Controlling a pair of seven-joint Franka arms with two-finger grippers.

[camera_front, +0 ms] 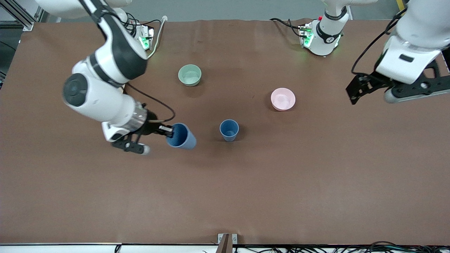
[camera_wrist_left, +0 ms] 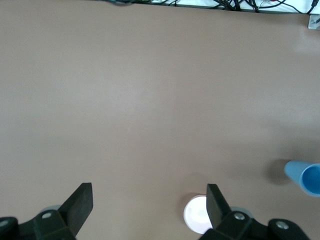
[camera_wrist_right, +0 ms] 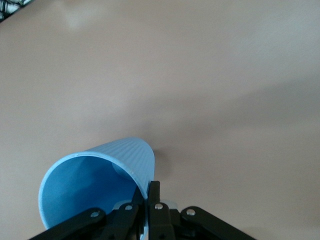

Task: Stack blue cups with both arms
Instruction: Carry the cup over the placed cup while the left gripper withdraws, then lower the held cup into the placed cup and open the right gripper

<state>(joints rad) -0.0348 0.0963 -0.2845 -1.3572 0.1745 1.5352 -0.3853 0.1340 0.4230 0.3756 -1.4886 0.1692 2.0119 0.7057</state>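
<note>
I will bring the blue cup in my right gripper inside the upright blue cup (camera_front: 229,129) that is standing on the table, and let go of it there.
My right gripper (camera_front: 169,130) is shut on the rim of one blue cup (camera_front: 181,137). It holds the cup tilted, mouth toward the gripper, high over the table toward the right arm's end. In the right wrist view the fingers (camera_wrist_right: 154,192) pinch the cup's wall (camera_wrist_right: 107,167), one inside and one outside. The second blue cup (camera_front: 229,130) stands upright on the table beside it, apart from it. My left gripper (camera_front: 352,94) is open and empty, raised over the left arm's end of the table (camera_wrist_left: 148,207). A blue cup (camera_wrist_left: 304,176) shows at the edge of the left wrist view.
A pink bowl (camera_front: 283,99) sits farther from the front camera than the upright cup, toward the left arm's end; it also shows in the left wrist view (camera_wrist_left: 195,214). A pale green bowl (camera_front: 190,75) sits farther back still. Brown table cover (camera_front: 225,189).
</note>
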